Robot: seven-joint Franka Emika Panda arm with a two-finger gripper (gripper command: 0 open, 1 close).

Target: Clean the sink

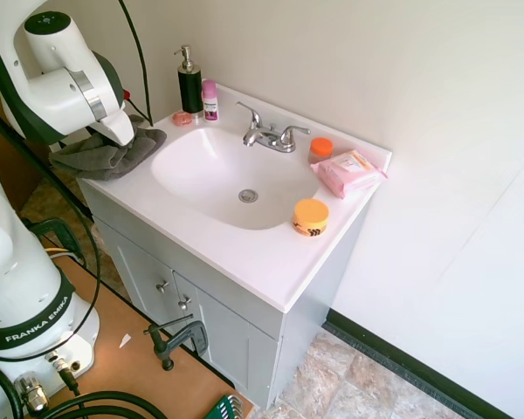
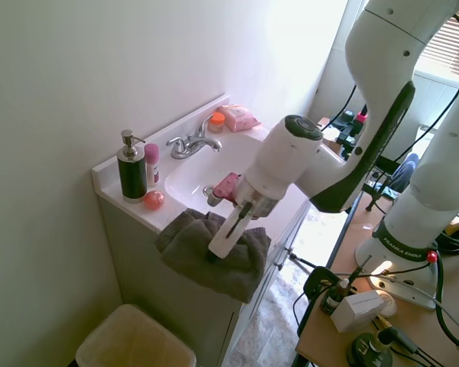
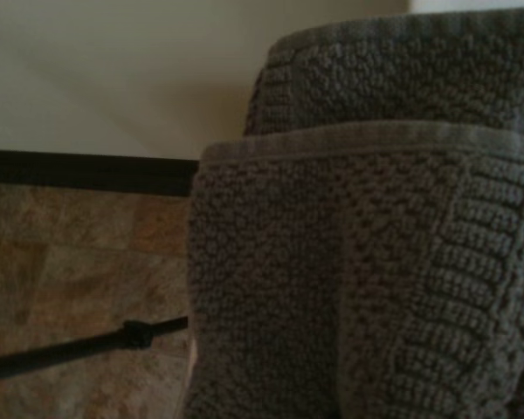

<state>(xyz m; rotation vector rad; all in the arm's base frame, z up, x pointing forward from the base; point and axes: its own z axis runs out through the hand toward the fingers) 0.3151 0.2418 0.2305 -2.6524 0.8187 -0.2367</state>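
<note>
Next, my gripper puts the grey towel down and lets go of it on the vanity's front corner (image 1: 129, 162), with the towel's edge reaching the basin's rim.
The sink (image 1: 211, 171) is a glossy white oval basin in a white vanity top, with a chrome drain (image 1: 248, 195) and a two-handle faucet (image 1: 269, 135). A grey towel (image 1: 105, 157) lies bunched on the vanity's front left corner and hangs over the edge. In the second exterior view my gripper (image 2: 215, 251) points down with its tip sunk into the towel (image 2: 214, 264), beside the sink (image 2: 195, 174). The arm's body hides the gripper in the first exterior view. Grey towel weave (image 3: 375, 262) fills most of the wrist view.
A black soap dispenser (image 1: 189, 85), a pink bottle (image 1: 210, 100) and a pink soap (image 1: 182, 118) stand at the back left. An orange jar (image 1: 311, 216), an orange-lidded jar (image 1: 320, 148) and a pink wipes pack (image 1: 348, 172) sit right of the basin. A bin (image 2: 134, 340) stands below.
</note>
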